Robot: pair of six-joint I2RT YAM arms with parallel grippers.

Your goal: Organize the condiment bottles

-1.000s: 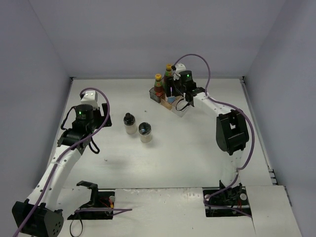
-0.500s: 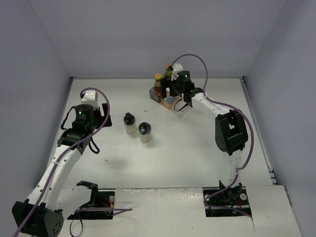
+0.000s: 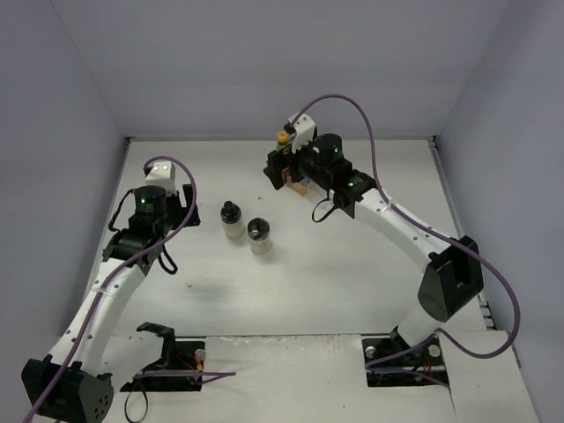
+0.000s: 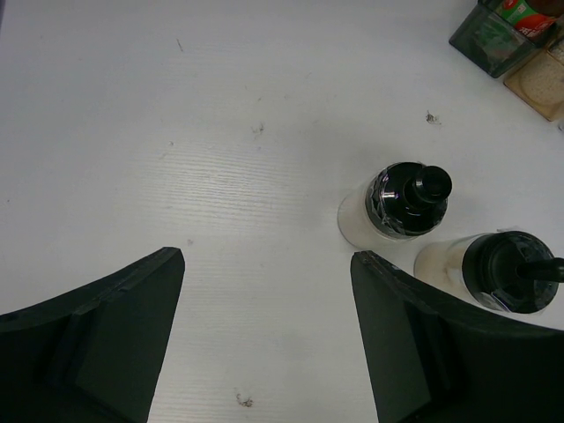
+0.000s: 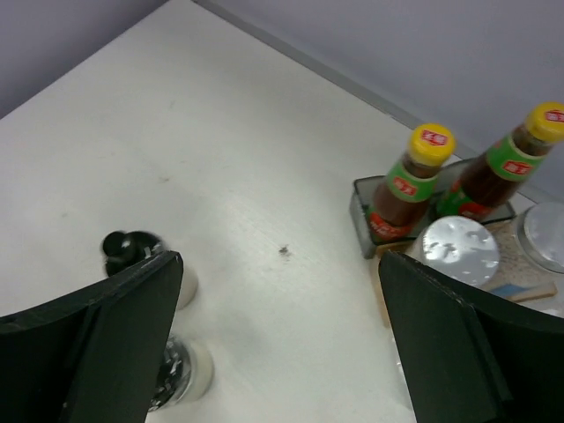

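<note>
The black-topped jar farther from my left gripper is next, and my right gripper should go to it and close on the jar's body (image 3: 261, 247) (image 5: 202, 366) below its black top.
Two dark sauce bottles with yellow caps (image 5: 407, 185) (image 5: 507, 167) stand on the back step of the smoky rack (image 5: 361, 216). Just in front of them on the rack are two silver-lidded shakers (image 5: 458, 249) (image 5: 542, 236). My right gripper (image 5: 280, 256) hangs open above the table, left of the rack, with nothing between its fingers. Two black-topped jars (image 3: 232, 220) (image 3: 259, 236) stand side by side mid-table. My left gripper (image 4: 269, 256) is open and empty, a short way left of the nearer jar (image 4: 407, 198), with the other jar (image 4: 507, 269) beyond it.
The rack (image 3: 280, 174) sits near the back wall and the right wrist covers most of it in the top view. The right arm's elbow (image 3: 449, 282) reaches out over the right side of the table. Grey walls close in the back and both sides.
My right gripper has opened and drawn up and left, away from the shakers on the rack. Its elbow has swung out to the right. The left arm has not moved.
</note>
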